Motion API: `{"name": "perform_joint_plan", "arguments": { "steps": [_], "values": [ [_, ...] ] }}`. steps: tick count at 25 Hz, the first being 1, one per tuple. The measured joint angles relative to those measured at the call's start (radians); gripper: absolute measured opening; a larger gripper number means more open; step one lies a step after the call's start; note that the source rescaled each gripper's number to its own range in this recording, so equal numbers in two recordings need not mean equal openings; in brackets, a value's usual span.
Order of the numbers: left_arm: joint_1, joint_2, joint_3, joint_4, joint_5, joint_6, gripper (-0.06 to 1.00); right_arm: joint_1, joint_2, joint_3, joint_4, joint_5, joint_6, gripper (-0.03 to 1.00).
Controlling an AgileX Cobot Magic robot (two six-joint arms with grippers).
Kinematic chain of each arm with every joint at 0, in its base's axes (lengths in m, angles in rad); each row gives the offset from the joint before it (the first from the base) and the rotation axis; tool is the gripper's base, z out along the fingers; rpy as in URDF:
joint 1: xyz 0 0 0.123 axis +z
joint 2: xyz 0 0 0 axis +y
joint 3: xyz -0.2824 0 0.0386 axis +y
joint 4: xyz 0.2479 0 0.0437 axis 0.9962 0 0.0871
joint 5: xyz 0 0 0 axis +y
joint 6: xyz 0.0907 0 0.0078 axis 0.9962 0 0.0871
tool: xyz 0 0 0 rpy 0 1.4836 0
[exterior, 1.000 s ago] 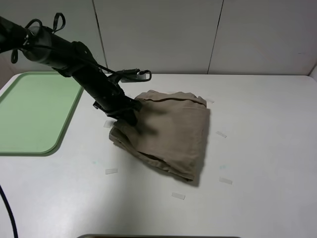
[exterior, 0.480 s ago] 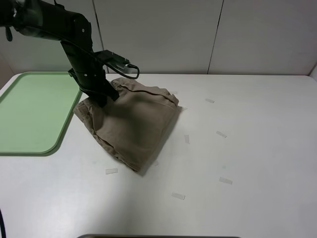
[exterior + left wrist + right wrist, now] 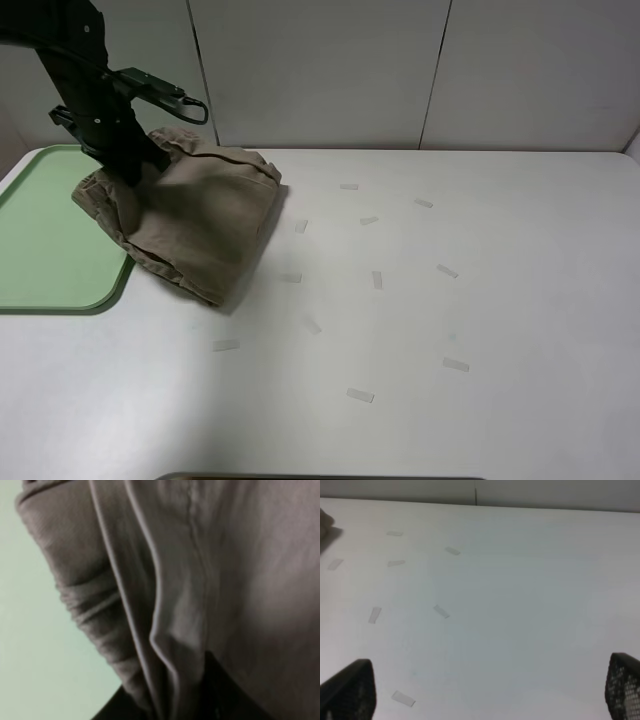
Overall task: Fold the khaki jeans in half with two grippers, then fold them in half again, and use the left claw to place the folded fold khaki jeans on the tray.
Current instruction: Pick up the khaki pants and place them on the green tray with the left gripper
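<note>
I will lay the khaki jeans flat on the back part of the green tray (image 3: 76, 213) with my left gripper.
The khaki jeans (image 3: 200, 220) are a folded bundle at the back left of the table, their left end over the right rim of the tray (image 3: 45, 250). My left claw (image 3: 128, 168) is shut on the bundle's upper left edge and lifts that end. In the left wrist view, layered khaki jeans (image 3: 165, 580) fill the picture, pinched between the black fingers (image 3: 217, 692) of the left claw (image 3: 170, 700), with the tray (image 3: 25, 630) beside them. In the right wrist view, my right gripper (image 3: 485, 700) is open over bare table, holding nothing. It is out of the exterior high view.
Several small strips of clear tape (image 3: 377, 279) lie scattered on the white table (image 3: 500, 300), also as tape (image 3: 441, 611) under the right gripper. A panelled wall (image 3: 320, 70) closes off the back edge.
The left arm has carried the folded jeans leftward across the table, from the middle to the tray's right rim. The tape strips the jeans covered now show.
</note>
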Motion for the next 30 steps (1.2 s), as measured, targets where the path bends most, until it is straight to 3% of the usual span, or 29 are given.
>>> {"name": "perform_joint_plan", "arguments": {
  "steps": [8,17,30],
  "values": [
    [0.104,0.0,0.0,0.039,0.011,-0.003,0.15,0.0,0.0,0.0,0.0,0.0,0.0,1.0],
    [0.198,0.0,0.0,0.105,0.111,-0.006,0.15,0.0,0.0,0.0,0.0,0.0,0.0,1.0],
    [0.259,0.003,0.0,0.176,-0.024,-0.046,0.15,0.0,0.0,0.0,0.0,0.0,0.0,1.0]
  ]
}}
